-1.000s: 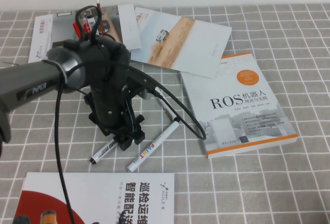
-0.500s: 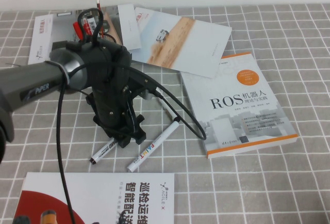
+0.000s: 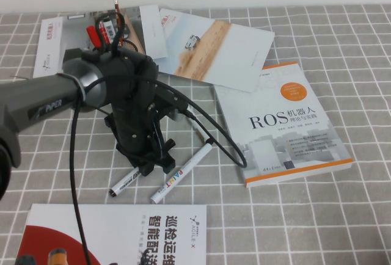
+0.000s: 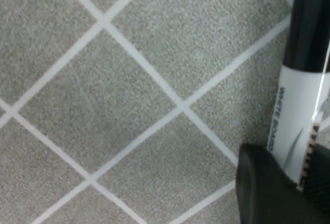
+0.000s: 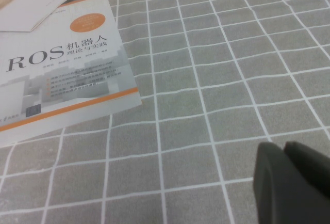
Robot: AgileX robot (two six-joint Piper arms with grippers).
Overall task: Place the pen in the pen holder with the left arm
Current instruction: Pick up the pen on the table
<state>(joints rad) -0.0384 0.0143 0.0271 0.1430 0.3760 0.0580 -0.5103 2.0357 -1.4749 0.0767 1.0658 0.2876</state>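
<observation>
Next, my left gripper lets go of the pen in the pen holder (image 3: 131, 52) next to the pencil, away from the red pens.
The pen (image 3: 124, 183), a white marker with a black cap and "WHITE BOARD" lettering, lies on the grey checked cloth at front left. My left gripper (image 3: 146, 166) points down at its far end. In the left wrist view the pen (image 4: 298, 105) runs between the fingers of the left gripper (image 4: 295, 171), which are closed on its barrel. The pen holder (image 3: 109, 30), a black mesh cup with a barcode label, stands at the back left, partly hidden behind the arm. My right gripper (image 5: 294, 182) is shut and empty above bare cloth.
A white "PAINT" marker (image 3: 173, 180) lies just right of the pen, with another white marker (image 3: 204, 153) beyond it. A ROS book (image 3: 293, 124) lies on the right, leaflets (image 3: 214, 45) at the back, and a red-and-white booklet (image 3: 116, 234) at the front.
My left gripper has shifted slightly right and lower onto the pen. The pen has nudged a little to the right. The right arm has not moved.
</observation>
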